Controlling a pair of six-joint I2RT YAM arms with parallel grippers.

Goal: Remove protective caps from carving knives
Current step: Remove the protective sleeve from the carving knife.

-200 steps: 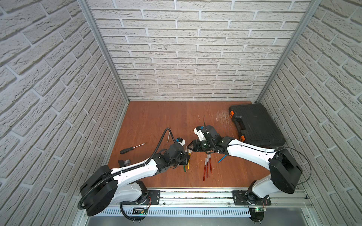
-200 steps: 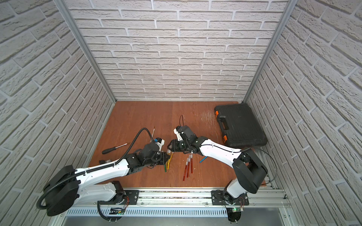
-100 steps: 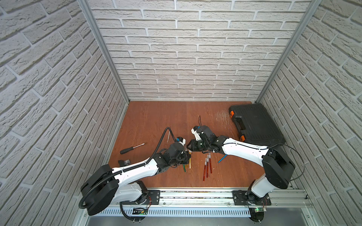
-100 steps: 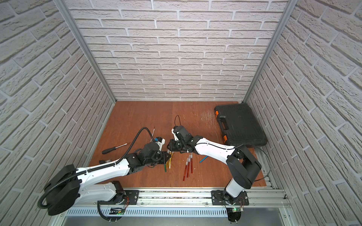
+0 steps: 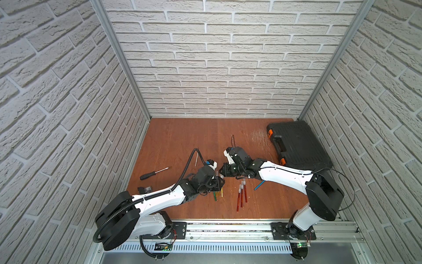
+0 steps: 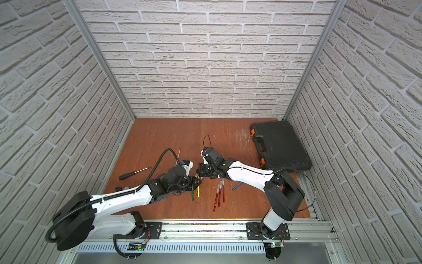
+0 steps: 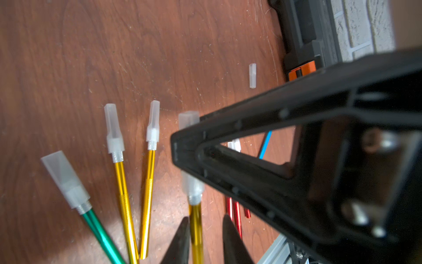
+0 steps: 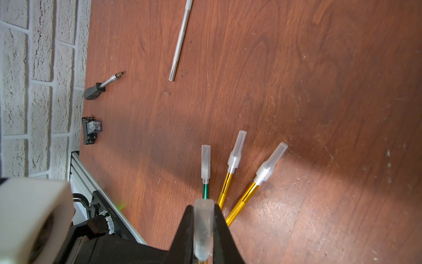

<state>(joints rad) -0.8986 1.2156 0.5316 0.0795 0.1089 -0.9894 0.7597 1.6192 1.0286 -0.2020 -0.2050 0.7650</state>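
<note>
Next, my left gripper centers itself and grips the handle (image 7: 195,209) just below the cap, because the gold knife's handle sits off-center in it while it is open.
Both grippers meet low over the table's middle in both top views, left gripper (image 5: 220,181) against right gripper (image 5: 222,172). In the right wrist view my right gripper (image 8: 203,206) is shut on a whitish protective cap (image 8: 203,228) with a gold handle under it. In the left wrist view that gold carving knife (image 7: 196,230) lies between the parted fingers of my left gripper (image 7: 206,219), against one finger with a gap to the other. Beside it lie a capped green knife (image 7: 98,228) and two capped gold knives (image 7: 123,194). Red knives (image 5: 241,194) and a blue one (image 5: 259,185) lie further right.
A loose cap (image 7: 252,75) lies near the black case (image 5: 296,146) at the back right. A black-handled screwdriver (image 5: 155,173), a small black relay block (image 5: 144,189) and an uncapped silver knife (image 5: 196,159) lie on the left. The metal rail (image 5: 228,228) runs along the front edge.
My right gripper moved left to the left gripper and closed on the cap of the gold knife. The left gripper's fingers, shut before, have come apart around the handle.
</note>
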